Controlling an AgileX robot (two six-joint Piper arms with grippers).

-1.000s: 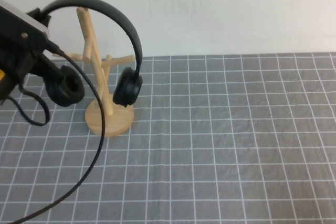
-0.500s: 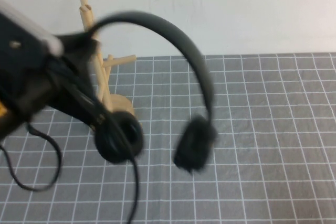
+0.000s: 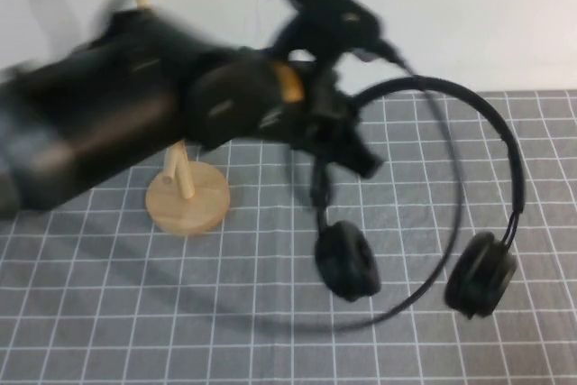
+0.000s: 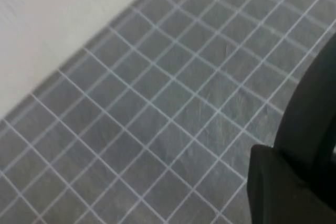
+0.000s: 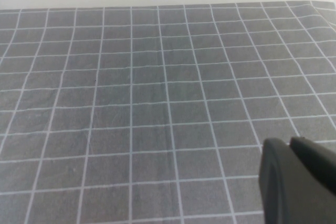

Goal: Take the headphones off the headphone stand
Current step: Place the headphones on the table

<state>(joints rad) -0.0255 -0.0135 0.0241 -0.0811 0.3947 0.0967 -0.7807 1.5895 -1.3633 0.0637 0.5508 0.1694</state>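
My left gripper needs to lower the black headphones before it lets go of them on the bare grey mat [image 3: 403, 233] well below, clear of the wooden stand.
The black headphones [image 3: 487, 123] hang in the air over the right middle of the mat, clear of the stand. Their ear cups [image 3: 347, 261] dangle well above the cloth. My left gripper [image 3: 347, 137] has reached across to the right and is shut on the headband near its left end. In the left wrist view only one dark finger [image 4: 286, 190] shows, against the headband. The wooden headphone stand [image 3: 187, 200] stands at the back left, its trunk mostly hidden behind my left arm. My right gripper [image 5: 286, 144] is out of the high view; its fingers lie together over bare mat.
A grey gridded mat [image 3: 270, 313] covers the table up to a white wall [image 3: 469, 15] at the back. A thin black cable [image 3: 455, 223] loops down from my left arm in front of the headphones. My blurred left arm [image 3: 135, 114] spans the upper left.
My left arm has swung fast from the far left to the right, carrying the headphones away from the stand and across the mat. The stand stays in place.
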